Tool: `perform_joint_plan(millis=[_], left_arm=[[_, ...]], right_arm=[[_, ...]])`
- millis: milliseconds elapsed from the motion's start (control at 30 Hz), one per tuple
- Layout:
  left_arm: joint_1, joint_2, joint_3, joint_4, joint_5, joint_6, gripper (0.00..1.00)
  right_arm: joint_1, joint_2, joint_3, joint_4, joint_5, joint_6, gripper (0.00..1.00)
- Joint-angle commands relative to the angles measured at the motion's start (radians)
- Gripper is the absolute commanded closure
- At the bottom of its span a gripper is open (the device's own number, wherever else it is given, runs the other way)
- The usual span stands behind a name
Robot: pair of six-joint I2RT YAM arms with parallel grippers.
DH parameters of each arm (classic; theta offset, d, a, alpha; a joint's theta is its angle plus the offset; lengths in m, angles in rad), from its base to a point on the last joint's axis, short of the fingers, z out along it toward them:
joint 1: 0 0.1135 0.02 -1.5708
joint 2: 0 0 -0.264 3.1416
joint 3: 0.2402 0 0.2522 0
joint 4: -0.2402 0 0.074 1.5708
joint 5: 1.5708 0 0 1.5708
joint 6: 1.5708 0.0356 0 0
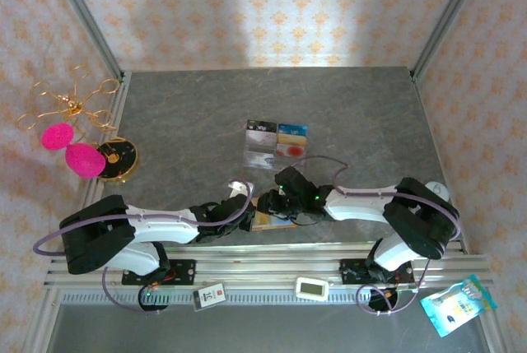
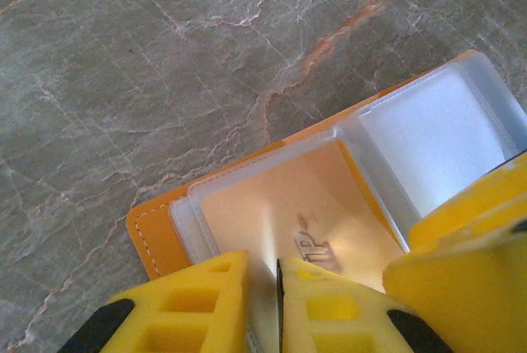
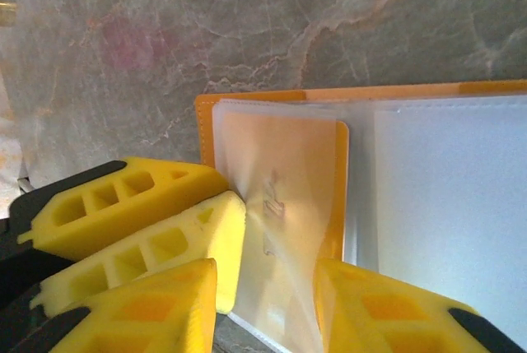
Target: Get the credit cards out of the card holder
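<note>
The sleeve over the gold-yellow credit card is not yet held in my left gripper, so that gripper should take the sleeve's outer edge point(image 2: 206, 231) before my right gripper pulls out the card.
The orange card holder point(image 1: 272, 221) lies open on the grey marble table point(image 1: 189, 114) near its front edge, between both grippers. Its orange cover point(image 2: 152, 238) point(image 3: 206, 123) frames frosted clear sleeves. A gold-yellow credit card point(image 2: 288, 205) point(image 3: 280, 172) sits inside the nearest sleeve. My left gripper point(image 2: 263, 275) point(image 1: 247, 209) is still slightly open at that sleeve's edge, and its fingers point(image 3: 140, 197) show at the left of the right wrist view. My right gripper point(image 3: 268, 295) point(image 1: 278, 203) stands open, one finger on each side of the same sleeve; its fingers point(image 2: 461, 246) are over the holder's left half.
A clear acrylic compartment tray point(image 1: 276, 143) holding small cards stands mid-table beyond the grippers. A gold stand with pink pompoms point(image 1: 82, 155) is at the left edge. A white timer point(image 1: 313, 287) and a tag point(image 1: 212, 295) rest on the front rail.
</note>
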State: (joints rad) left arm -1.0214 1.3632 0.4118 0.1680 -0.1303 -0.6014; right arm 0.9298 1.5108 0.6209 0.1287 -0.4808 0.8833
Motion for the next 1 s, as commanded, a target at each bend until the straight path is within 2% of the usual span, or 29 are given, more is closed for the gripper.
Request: perform_joint_plan(millis=[0,267,367,433,533,800,967], left_arm=[[-0.008,-0.005,-0.022,-0.026,0.024,-0.006,0.83],[-0.008,0.005,-0.022,-0.013,0.042,-0.005,0.83],[-0.008,-0.007,-0.022,-0.029,0.033,-0.008,0.73],[-0.009,-0.036,-0.028,-0.040,0.022,-0.013,0.62],[-0.008,-0.085,-0.039,-0.061,-0.001,-0.018,0.55],[-0.009,-0.184,-0.018,-0.128,-0.036,-0.016,0.54],[-0.009,-0.167,0.012,-0.099,0.014,0.001,0.55]], right_arm=[[0.006,0.015,0.003,0.025,-0.008,0.013,0.64],[0.023,0.078,0.041,0.005,-0.026,-0.007,0.63],[0.029,0.084,0.075,-0.107,0.063,-0.029,0.64],[0.036,0.060,0.100,-0.183,0.151,-0.047,0.63],[0.053,0.045,0.108,-0.248,0.235,-0.050,0.63],[0.080,0.012,0.126,-0.260,0.311,-0.064,0.63],[0.084,-0.047,0.133,-0.240,0.317,-0.125,0.65]])
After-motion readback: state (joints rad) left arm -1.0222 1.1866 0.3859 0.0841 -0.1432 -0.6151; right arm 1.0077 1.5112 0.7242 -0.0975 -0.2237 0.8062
